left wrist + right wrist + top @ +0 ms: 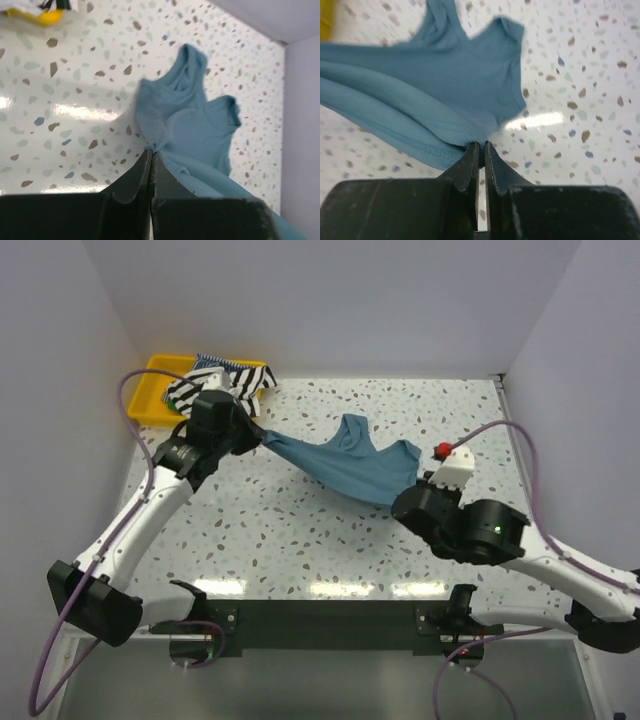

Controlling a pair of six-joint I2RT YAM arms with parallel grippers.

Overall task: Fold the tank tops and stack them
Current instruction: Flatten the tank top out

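The robot's right gripper should release the bottom corner of the teal-blue tank top on the speckled table (421, 557) near the black base bar. The tank top now hangs stretched above the table.
A plain teal-blue tank top (350, 468) hangs stretched between both arms above the speckled table, its straps pointing to the far side. My left gripper (151, 151) is shut on one bottom corner of the tank top (190, 125), near the tray. My right gripper (482, 145) is shut on the other bottom corner of the tank top (435, 80), towards the near right. A black-and-white striped tank top (215, 383) lies bunched in the yellow tray, with a finely blue-striped one (222, 363) beside it.
The yellow plastic tray (150, 390) stands at the far left corner of the table. White walls close in the left, right and far sides. The arms' black base bar (320, 620) runs along the near edge.
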